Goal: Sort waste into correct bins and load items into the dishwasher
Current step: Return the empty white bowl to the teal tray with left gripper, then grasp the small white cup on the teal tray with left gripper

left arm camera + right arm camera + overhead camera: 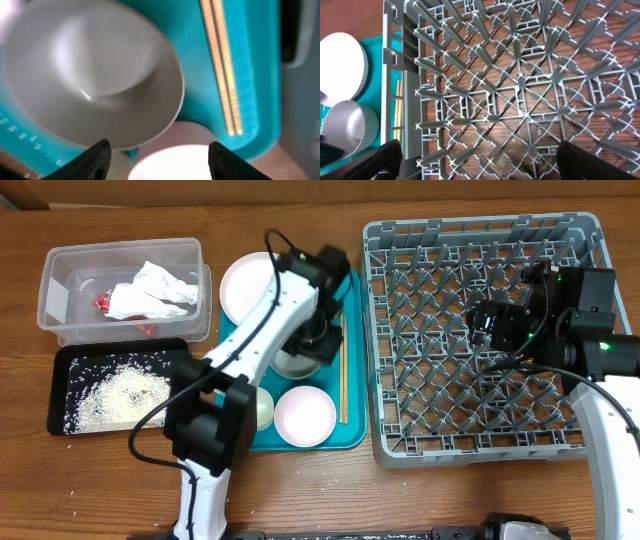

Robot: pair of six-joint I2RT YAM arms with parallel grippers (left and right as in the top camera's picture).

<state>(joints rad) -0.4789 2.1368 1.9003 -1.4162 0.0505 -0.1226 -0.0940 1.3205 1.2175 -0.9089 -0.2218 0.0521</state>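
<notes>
I should next move my left gripper to the small white cup next to the pink dish and close it on the cup's rim (pixel 258 411) facing the black tray.
My left gripper (pixel 312 350) hangs open over the teal tray (pixel 350 435), just above a white bowl (pixel 292 366). In the left wrist view the open fingers (pixel 160 160) are empty, with that bowl (pixel 100 65) ahead of them, a pale pink round dish (pixel 175 157) between them below, and two wooden chopsticks (pixel 222 65) to the right. The pink dish (pixel 305 416), a small white cup (pixel 263 410), a large pale pink plate (pixel 246 286) and the chopsticks (pixel 343 380) lie on the teal tray. My right gripper (pixel 487 325) is open and empty over the grey dish rack (pixel 480 445), whose lattice (pixel 520 90) holds nothing.
A clear tub (pixel 60 260) at the back left holds the crumpled napkin (pixel 150 292) with red scraps. The black tray (pixel 70 365) in front of it holds rice crumbs (pixel 125 392). A few crumbs lie on the table near the black tray.
</notes>
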